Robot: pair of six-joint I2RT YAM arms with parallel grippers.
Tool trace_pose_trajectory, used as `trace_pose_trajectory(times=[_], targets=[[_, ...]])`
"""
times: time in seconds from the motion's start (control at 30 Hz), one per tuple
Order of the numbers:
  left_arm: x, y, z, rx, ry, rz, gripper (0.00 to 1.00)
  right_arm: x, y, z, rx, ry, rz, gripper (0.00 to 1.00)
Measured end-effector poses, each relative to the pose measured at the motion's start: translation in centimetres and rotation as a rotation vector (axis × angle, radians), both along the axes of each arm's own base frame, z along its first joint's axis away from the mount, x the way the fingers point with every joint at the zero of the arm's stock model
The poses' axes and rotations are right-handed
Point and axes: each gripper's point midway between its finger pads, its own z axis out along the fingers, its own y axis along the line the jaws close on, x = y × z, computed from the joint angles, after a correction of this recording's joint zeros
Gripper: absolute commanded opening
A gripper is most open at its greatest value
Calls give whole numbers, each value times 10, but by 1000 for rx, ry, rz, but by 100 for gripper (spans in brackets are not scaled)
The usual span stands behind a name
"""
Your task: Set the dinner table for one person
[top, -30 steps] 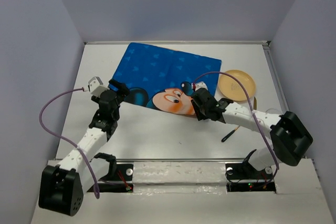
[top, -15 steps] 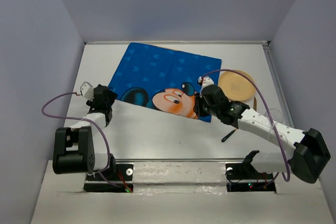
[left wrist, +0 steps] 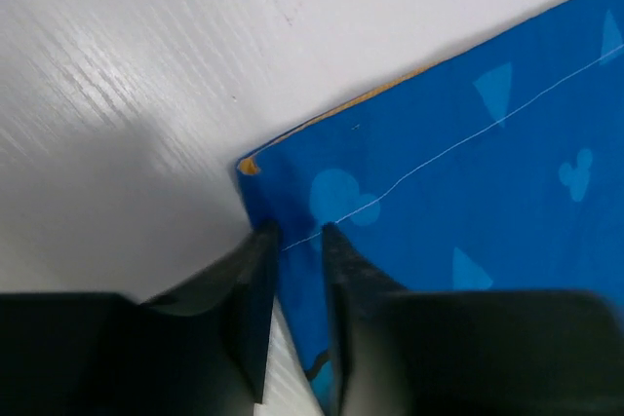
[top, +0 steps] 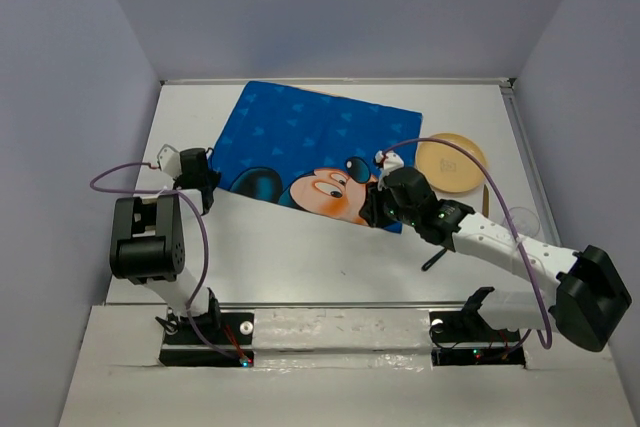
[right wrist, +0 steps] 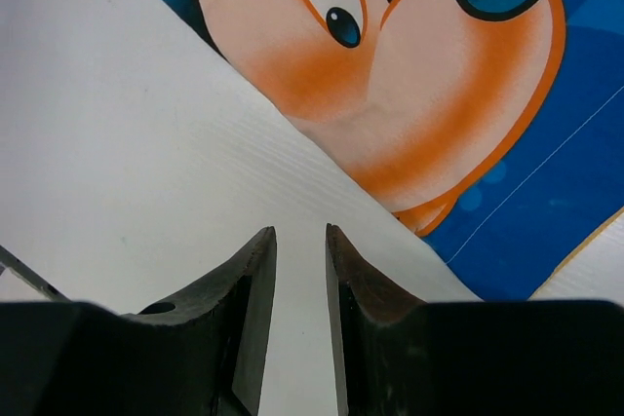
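The blue placemat's near edge slants away from the table's front edge, so next the left gripper pinches the placemat's corner (left wrist: pixel 252 174) and pulls it frontward.
The dinner table (top: pixel 300 257) is a plain white top. A blue Mickey Mouse placemat (top: pixel 320 147) lies askew at its back. My left gripper (top: pixel 204 183) is at the mat's left corner. In the left wrist view its jaws (left wrist: pixel 295 241) stand a narrow gap apart, straddling the placemat's edge (left wrist: pixel 292 192), and the cloth lies flat between them. My right gripper (top: pixel 372 209) hovers at the mat's near edge. Its fingertips (right wrist: pixel 300 241) are slightly apart over bare table, just short of the Mickey face (right wrist: pixel 409 65), holding nothing.
A yellow plate (top: pixel 451 163) sits right of the placemat. A dark utensil (top: pixel 438 257) lies on the table under the right arm, and the table's front edge shows in the right wrist view (right wrist: pixel 21 275). Grey walls close in the sides and back.
The left arm has lowered its gripper to the placemat's corner with the jaws narrowing. The right arm has stretched out and its gripper has shifted slightly along the mat's near edge, also narrower.
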Motion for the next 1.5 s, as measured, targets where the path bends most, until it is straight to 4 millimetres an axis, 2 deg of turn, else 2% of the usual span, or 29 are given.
trace_pose_trajectory(times=[0.07,0.1,0.17,0.43,0.77,0.8,0.83,0.87,0.9,1.0,1.1,1.27,1.43,1.47,1.5], targets=[[-1,0,-2,-2,7,2,23,2,0,1,0,-8,-3,33],[-1,0,-2,-2,8,4,12,4,-2,2,-7,-18,-11,33],[-2,0,-3,-3,12,3,0,7,-5,2,-22,-34,-27,33],[-12,2,-4,4,27,8,0,11,-11,15,-14,-79,-54,33],[-33,0,13,11,-8,-7,0,10,-11,18,-7,-85,-53,36],[-37,-1,12,11,-7,-10,16,10,-11,18,-7,-85,-54,36],[-42,-1,11,14,-2,-12,39,10,-11,18,-7,-85,-54,36],[-44,-1,10,20,3,-16,40,10,-11,18,-7,-84,-54,36],[-48,0,8,26,10,-19,54,11,-11,17,-9,-83,-53,36],[-48,0,6,29,20,-17,59,10,-9,13,-13,-71,-46,36],[-42,2,5,35,28,-12,59,10,-8,12,-11,-67,-40,36],[-21,11,4,31,34,7,52,9,-7,13,-6,-66,-34,36],[-6,15,-6,13,53,15,26,10,-5,15,3,-73,-32,37],[-4,15,-7,10,55,15,18,10,-5,15,3,-74,-33,37],[-3,14,-8,6,56,14,4,10,-5,15,3,-75,-34,37]])
